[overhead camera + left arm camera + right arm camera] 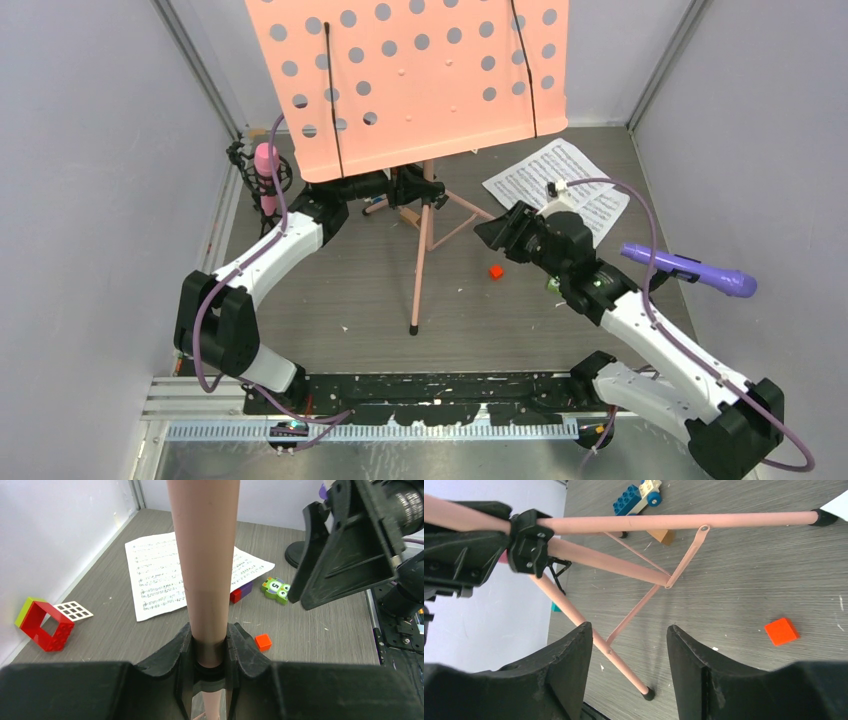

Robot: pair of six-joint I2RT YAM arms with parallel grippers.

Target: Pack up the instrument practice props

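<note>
The pole is in my left gripper above the top of the legs while the legs stand spread below, so my left gripper needs to open and take the front leg lower down [419, 265].
The pink perforated music rack [410, 75] stands at the back on pink tripod legs [422, 265]. My left gripper [385, 187] is shut on the rack's pink pole [204, 555] just above the leg hub. My right gripper [497, 232] is open and empty, right of the legs, facing them; in its wrist view the legs [624, 562] lie ahead of its fingers [566, 665]. White sheet-music pages [560, 185] lie at back right, also in the left wrist view [155, 580]. A pink microphone [266, 175] sits in a black mount at back left. A purple microphone [690, 270] lies at right.
A small red block [495, 271] lies on the table between the legs and my right gripper. In the left wrist view a red and green frame block [42, 625] and a green owl-faced block [276, 588] lie near the sheets. A blue toy car [636, 497] lies behind the tripod.
</note>
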